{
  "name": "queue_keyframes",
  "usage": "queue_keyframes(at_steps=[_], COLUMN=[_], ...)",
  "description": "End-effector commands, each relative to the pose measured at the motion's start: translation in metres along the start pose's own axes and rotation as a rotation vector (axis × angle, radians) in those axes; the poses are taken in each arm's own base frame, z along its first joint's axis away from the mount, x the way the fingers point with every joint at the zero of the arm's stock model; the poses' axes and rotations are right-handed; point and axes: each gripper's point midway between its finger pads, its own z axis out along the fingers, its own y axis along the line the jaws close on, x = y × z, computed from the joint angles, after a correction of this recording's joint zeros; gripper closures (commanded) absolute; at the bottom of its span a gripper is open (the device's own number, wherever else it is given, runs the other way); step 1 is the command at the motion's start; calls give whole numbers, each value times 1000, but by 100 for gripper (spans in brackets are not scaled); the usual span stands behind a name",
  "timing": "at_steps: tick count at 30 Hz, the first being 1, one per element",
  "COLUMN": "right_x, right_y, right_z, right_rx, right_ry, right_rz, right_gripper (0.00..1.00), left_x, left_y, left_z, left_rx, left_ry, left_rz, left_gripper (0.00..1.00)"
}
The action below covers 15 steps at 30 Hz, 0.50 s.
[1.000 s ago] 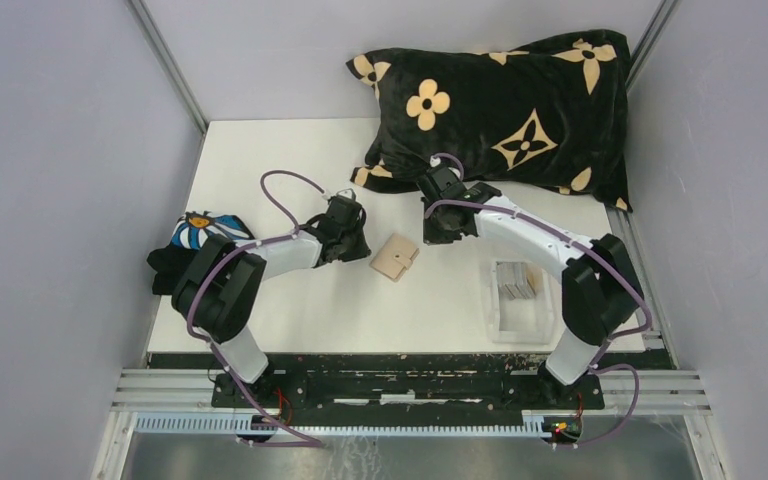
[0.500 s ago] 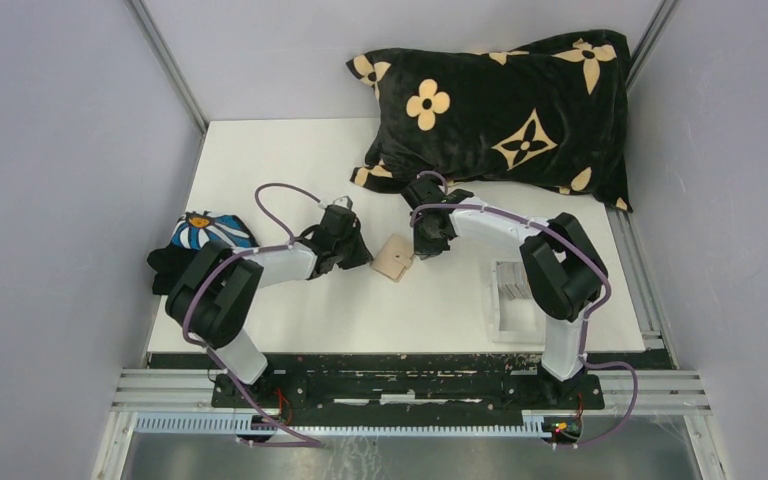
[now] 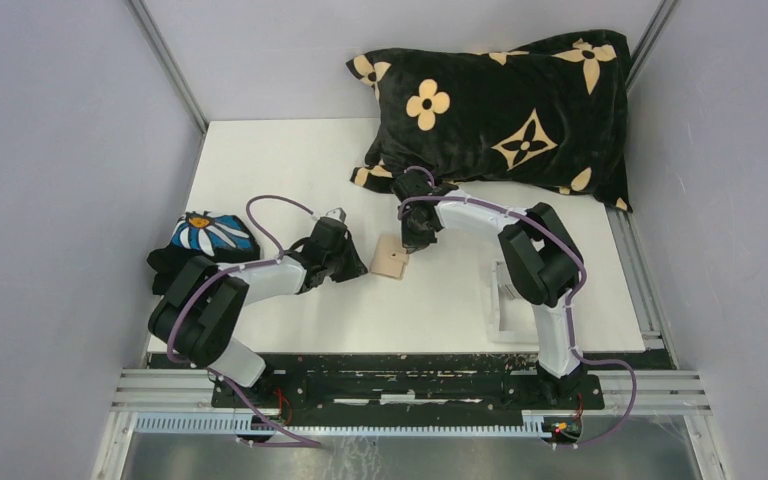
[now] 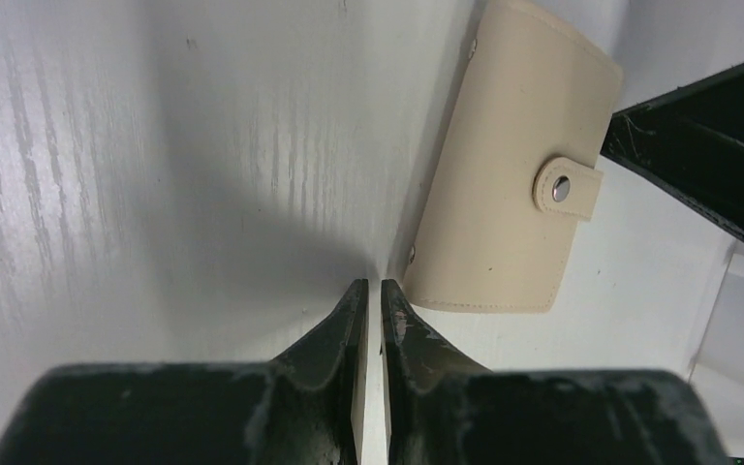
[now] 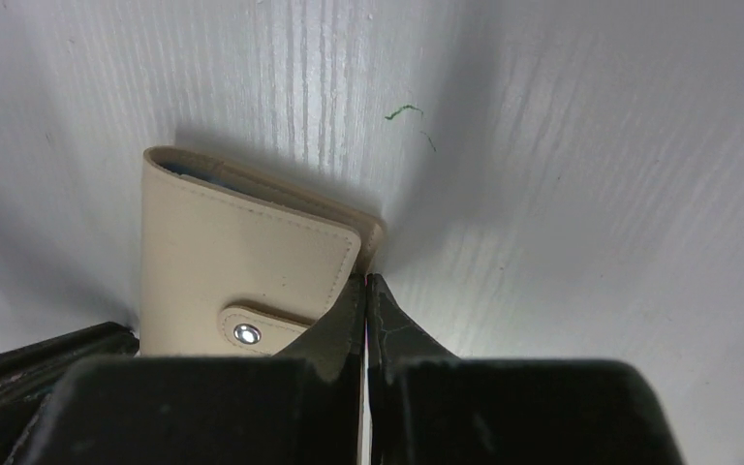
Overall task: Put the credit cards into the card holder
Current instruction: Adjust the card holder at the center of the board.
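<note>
The fastened tab holds the card holder's cover shut, so my right gripper, at its edge, should back off and pinch the tab's snap [image 5: 247, 334].
The tan card holder [image 3: 391, 262] lies closed on the white table, snap tab fastened [image 4: 564, 189]. A thin blue edge shows inside its fold [image 5: 186, 170]. My left gripper [image 3: 362, 268] is down at the holder's left corner [image 4: 375, 284], its jaws together but for a thin slit, with nothing between them. My right gripper [image 3: 412, 246] is shut, its tips touching the holder's far right corner [image 5: 365, 278]. The credit cards are hidden: my right arm covers most of the clear box [image 3: 520, 318].
A black pillow with tan flowers [image 3: 505, 105] fills the back right of the table. At the left edge lies a dark cloth with a daisy print [image 3: 205, 238]. The clear box stands at the front right.
The right gripper has closed in on the card holder, while the left has shifted slightly to the front left. The right arm has folded and swung left. The holder has slid slightly left.
</note>
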Motion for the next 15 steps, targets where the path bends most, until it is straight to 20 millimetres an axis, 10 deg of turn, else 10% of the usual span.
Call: queue_keyframes(at_steps=[1,15], right_x=[-17,-34], right_y=[17,19], right_z=[-3,-6], right_rx=[-48,-23], right_ry=[-33,-46], right_rz=[-15,-81], right_gripper=[99,94], left_x=[14,22], left_y=[2,-33], left_z=[-6,-9], left_rx=[10,117], left_ry=[36,55], left_rz=[-43,-20], left_gripper=[83,84])
